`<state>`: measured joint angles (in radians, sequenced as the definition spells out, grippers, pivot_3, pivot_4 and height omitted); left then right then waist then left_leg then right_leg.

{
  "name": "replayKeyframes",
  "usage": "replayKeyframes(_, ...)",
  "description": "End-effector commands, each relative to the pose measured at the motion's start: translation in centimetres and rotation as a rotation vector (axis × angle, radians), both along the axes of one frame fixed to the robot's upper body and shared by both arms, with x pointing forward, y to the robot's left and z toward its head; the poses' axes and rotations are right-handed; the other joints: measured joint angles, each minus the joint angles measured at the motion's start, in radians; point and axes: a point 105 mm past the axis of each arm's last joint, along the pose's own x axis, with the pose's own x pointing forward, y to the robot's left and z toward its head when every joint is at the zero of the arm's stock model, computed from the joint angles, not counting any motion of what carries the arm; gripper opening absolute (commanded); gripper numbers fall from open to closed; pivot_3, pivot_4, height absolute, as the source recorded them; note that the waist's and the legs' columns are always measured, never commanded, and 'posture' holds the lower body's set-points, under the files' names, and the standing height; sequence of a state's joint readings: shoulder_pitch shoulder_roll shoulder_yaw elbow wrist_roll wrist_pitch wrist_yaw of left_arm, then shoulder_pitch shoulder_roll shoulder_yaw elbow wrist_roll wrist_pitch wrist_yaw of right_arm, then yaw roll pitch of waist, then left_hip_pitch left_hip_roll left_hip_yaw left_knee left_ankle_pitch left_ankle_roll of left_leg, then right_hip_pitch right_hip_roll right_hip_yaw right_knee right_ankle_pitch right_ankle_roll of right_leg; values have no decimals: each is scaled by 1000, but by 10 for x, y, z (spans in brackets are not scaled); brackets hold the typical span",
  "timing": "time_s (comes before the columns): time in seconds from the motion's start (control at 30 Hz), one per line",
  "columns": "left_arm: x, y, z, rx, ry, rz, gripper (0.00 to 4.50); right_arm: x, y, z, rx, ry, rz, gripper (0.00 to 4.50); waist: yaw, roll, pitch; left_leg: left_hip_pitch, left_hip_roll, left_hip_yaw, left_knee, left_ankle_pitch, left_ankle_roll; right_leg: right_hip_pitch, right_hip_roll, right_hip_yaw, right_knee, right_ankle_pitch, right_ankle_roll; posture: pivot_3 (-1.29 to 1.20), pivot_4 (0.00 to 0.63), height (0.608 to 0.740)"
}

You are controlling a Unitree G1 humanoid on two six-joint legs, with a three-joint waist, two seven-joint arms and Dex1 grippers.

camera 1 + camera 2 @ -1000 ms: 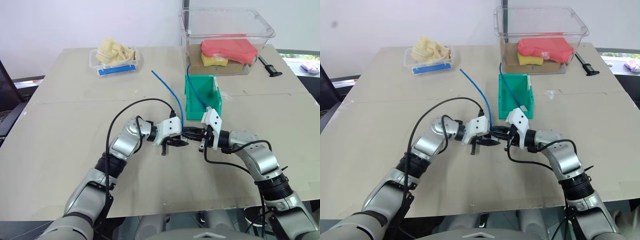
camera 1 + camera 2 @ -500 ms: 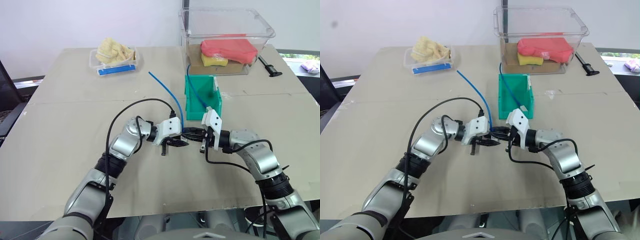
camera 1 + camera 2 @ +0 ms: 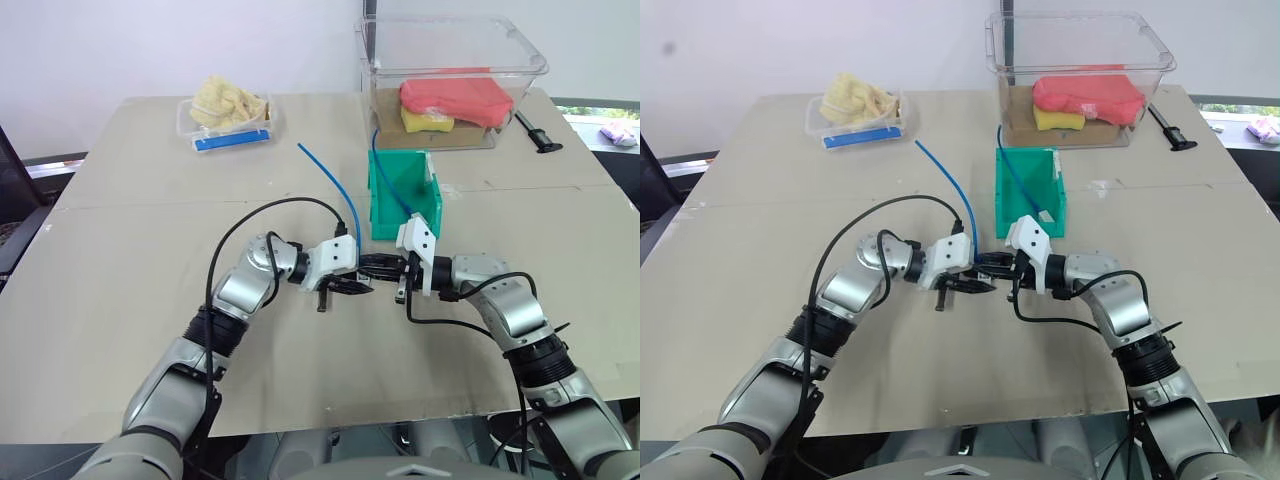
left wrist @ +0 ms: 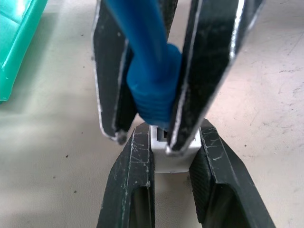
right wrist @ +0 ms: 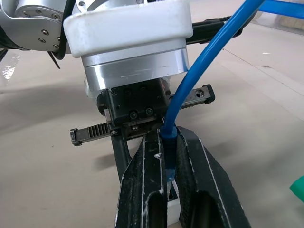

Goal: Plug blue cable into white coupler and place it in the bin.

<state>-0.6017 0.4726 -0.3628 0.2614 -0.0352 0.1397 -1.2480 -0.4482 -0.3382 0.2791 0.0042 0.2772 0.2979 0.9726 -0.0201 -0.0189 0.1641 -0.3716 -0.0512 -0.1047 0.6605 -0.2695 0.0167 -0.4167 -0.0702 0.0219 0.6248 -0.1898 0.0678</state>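
My left gripper needs to let go of the white coupler above the green bin (image 3: 409, 199), so that it drops in next to the end of the other blue cable. The coupler is now above the table's middle.
Above the table's middle, my two grippers meet tip to tip. My left gripper (image 4: 173, 137) is shut on the white coupler (image 4: 173, 162), a small white block between its fingers. Facing it, my right gripper (image 5: 169, 137) is shut on the boot of the blue cable (image 3: 340, 195), with the cable's end pressed at the coupler's socket. I cannot tell how deep the plug sits. The cable's free length arcs up and away to the left. The green bin (image 3: 379, 198) stands just beyond the grippers.
Another blue cable (image 3: 396, 185) lies in the green bin. A large clear tub (image 3: 455, 40) holding red and yellow items stands at the back right, with a black tool (image 3: 538, 134) beside it. A small clear tray (image 3: 232, 135) with a blue label sits at the back left.
The right gripper has tilted slightly. The cable's free end swung a little to the left. Both grippers stay together at the same spot.
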Motion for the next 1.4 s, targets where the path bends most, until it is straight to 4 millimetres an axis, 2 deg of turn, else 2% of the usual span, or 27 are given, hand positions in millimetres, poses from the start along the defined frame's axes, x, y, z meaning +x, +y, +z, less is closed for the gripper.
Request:
replayKeyframes(0.03,-3,-2,5,-22,-9,-35,386,-2,3,-3,-8,3,11,0,0,0,0,0,0,0,0,0,0,0,0,0,0,0,0,0,150,740)
replayKeyframes(0.37,-6,0,7,-33,-5,-68,386,-14,-4,-15,-11,-6,71,0,1,0,0,0,0,0,0,0,0,0,0,0,0,0,0,0,150,740)
replayKeyframes(0.67,-9,1,9,-44,-3,-93,386,-17,-6,-22,1,31,73,0,2,0,0,0,0,0,0,0,0,0,0,0,0,0,0,0,150,740)
replayKeyframes(0.9,-10,2,5,-40,2,-91,386,-20,-19,-37,-7,89,26,0,3,0,0,0,0,0,0,0,0,0,0,0,0,0,0,0,150,740)
replayKeyframes(1.17,-10,1,4,-34,-7,-94,386,-22,-24,-58,-122,102,30,0,3,0,0,0,0,0,0,0,0,0,0,0,0,0,0,0,150,740)
replayKeyframes(1.4,-9,0,3,-37,-16,-88,386,-26,-28,-88,-360,100,86,0,3,0,-1,6,0,1,-1,0,0,5,0,0,0,0,0,0,150,740)
